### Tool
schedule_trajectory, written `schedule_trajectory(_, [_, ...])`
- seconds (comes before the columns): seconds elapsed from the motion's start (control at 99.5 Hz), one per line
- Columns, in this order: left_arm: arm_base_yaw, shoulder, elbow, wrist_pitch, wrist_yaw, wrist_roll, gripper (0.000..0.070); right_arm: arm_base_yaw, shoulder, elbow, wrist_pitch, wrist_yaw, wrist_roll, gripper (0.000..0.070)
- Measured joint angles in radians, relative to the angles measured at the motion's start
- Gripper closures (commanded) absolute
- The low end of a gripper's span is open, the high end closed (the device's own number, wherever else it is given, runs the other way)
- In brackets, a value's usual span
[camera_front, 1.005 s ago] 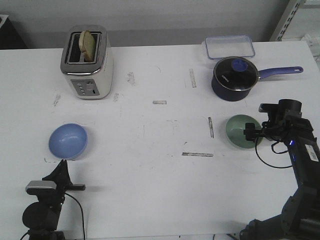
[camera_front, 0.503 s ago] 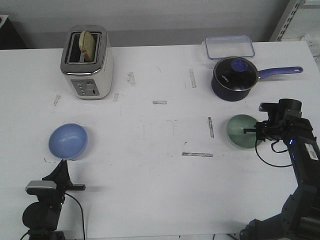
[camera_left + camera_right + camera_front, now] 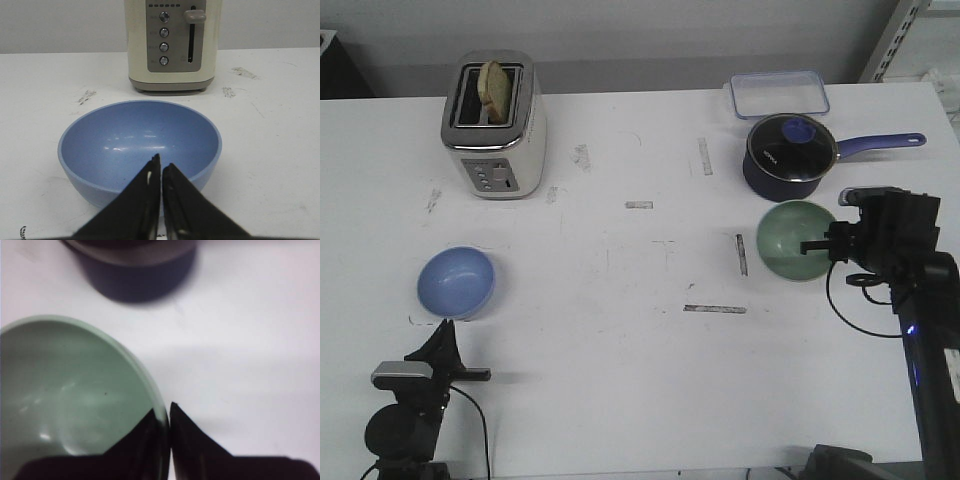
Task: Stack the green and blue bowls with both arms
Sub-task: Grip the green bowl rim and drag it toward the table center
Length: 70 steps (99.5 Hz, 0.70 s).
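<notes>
I should let go of the green bowl with my right gripper on the table (image 3: 625, 320), between the blue bowl and the nearest tape piece.
The pale green bowl (image 3: 786, 240) hangs a little above the table at the right, in front of the saucepan. My right gripper (image 3: 812, 245) is shut on its right rim. In the right wrist view one finger is inside the green bowl (image 3: 65, 395) and one outside, so the right gripper (image 3: 166, 412) pinches the wall. The light blue bowl (image 3: 456, 282) sits upright on the table at the left. My left gripper (image 3: 444, 332) is shut and empty just short of its near side. In the left wrist view the blue bowl (image 3: 135, 137) lies straight ahead of the left gripper (image 3: 161, 165).
A dark navy saucepan (image 3: 788, 155) with a long blue handle stands just behind the green bowl and shows in the right wrist view (image 3: 135, 270). A clear lidded box (image 3: 778, 95) is behind it. A toaster (image 3: 495, 125) with bread stands at the back left, behind the blue bowl.
The right gripper has closed on the green bowl's rim and raised it, moving it left and toward the saucepan. The left arm and the blue bowl have not moved.
</notes>
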Motion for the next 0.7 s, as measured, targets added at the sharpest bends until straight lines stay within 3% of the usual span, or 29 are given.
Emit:
schedule_trajectory(0.302, [0.0,0.0,0.0,0.0,0.0,0.0,0.0699,0.361,-0.048,0.0,0.002,-0.085,0.158,0.0695])
schedule_trajectory(0.513, [0.0,0.0,0.0,0.0,0.0,0.0,0.0699,0.609,0.063,0.0,0.011,-0.089,0.193,0.0695])
schedule_trajectory(0.704, [0.0,0.0,0.0,0.0,0.0,0.0,0.0699,0.751,0.201,0.0,0.021,-0.064,0.197,0.0695])
